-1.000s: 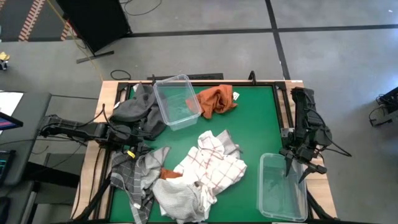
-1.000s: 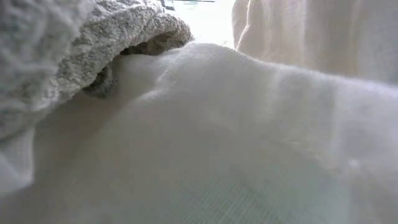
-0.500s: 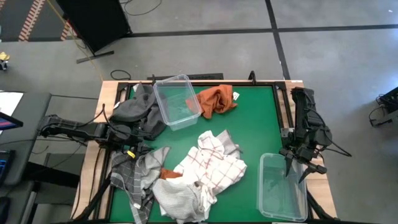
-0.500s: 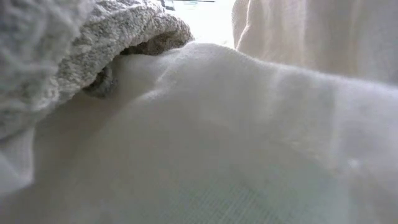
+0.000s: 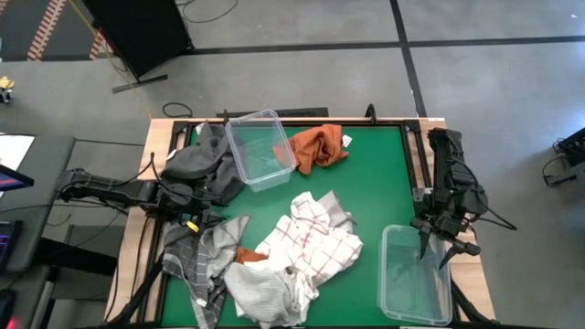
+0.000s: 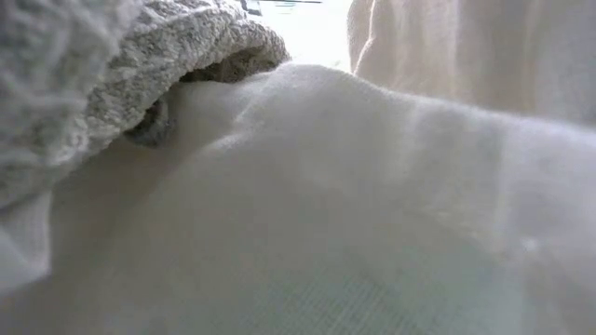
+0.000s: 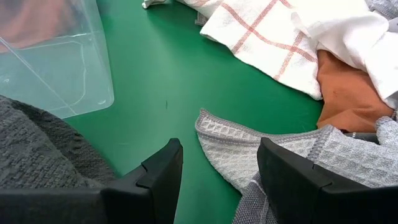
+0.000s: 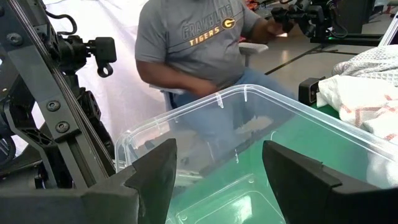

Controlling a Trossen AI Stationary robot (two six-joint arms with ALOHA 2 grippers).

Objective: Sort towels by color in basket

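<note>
My left gripper is to go next to the dark grey towel's near-side end (image 5: 228, 186) (image 7: 51, 149), beside the far clear basket, and grab it there.
Six towels lie on the green table. A dark grey towel (image 5: 203, 163) lies bunched at the far left, and a rust-orange towel (image 5: 318, 146) at the far middle. A grey plaid towel (image 5: 196, 258), a white towel with red grid lines (image 5: 311, 233) and a light grey textured towel (image 5: 265, 291) overlap in a near-side heap. One clear basket (image 5: 260, 148) stands at the far side, another (image 5: 416, 274) at the near right corner. My left gripper (image 7: 217, 162) hangs open over bare table beside the plaid towel's corner (image 7: 273, 155). My right gripper (image 8: 214, 162) is open, level, above the near-right basket (image 8: 236, 143).
An orange bit of cloth (image 5: 247, 256) shows between the plaid and white towels. White cloth (image 6: 372, 205) fills the low view right at the lens. A seated person (image 8: 199, 43) is beyond the table's near side. Bare green table (image 5: 366, 183) lies between the heap and the right arm.
</note>
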